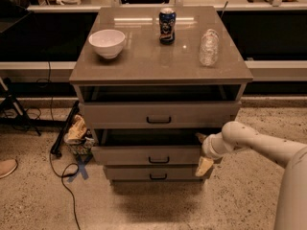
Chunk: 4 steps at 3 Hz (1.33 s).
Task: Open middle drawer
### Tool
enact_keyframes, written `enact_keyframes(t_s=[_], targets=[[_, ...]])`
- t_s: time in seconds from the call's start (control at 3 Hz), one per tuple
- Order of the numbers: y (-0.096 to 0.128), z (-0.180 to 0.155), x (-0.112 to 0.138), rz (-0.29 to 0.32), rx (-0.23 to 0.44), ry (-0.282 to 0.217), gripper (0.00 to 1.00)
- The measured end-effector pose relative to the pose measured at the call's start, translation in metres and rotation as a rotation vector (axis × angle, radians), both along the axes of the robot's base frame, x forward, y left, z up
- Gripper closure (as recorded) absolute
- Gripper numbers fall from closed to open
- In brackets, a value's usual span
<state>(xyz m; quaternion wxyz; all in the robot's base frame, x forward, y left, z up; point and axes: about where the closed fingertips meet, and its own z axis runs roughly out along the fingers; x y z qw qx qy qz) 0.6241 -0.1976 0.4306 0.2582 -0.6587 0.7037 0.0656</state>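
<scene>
The middle drawer is a bit open with a gap above its front, so next my gripper closes on the front's top edge (194,147) near its end and pulls.
The middle drawer (152,155) is the second of three grey-taupe drawers in the cabinet, with a small black bar handle (158,160) at its centre. It stands pulled out a little, with a dark gap above its front. My gripper (201,152) is at the right end of this drawer's front, well to the right of the handle. It is open, with one fingertip (199,137) above the front's top edge and the other below it. My white arm reaches in from the lower right.
The top drawer (158,114) also stands out slightly; the bottom drawer (156,174) sits below. On the cabinet top (158,63) are a white bowl (107,42), a blue can (167,26) and a clear bottle (208,47). Cables and a bag lie on the floor at left.
</scene>
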Motion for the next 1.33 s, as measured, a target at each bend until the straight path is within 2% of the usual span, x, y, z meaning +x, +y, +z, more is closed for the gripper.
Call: enact_keyframes(t_s=[0.33,0.67,1.0,1.33], targets=[[0.006,0.006,0.0,0.02,-0.022,-0.017,0.0],[0.009,-0.007,0.001,0.022,-0.033,0.029,0.0],[0.008,-0.023,0.002,0.015,-0.032,0.081,0.18],[-0.001,-0.029,-0.003,-0.019,-0.037,0.106,0.42]])
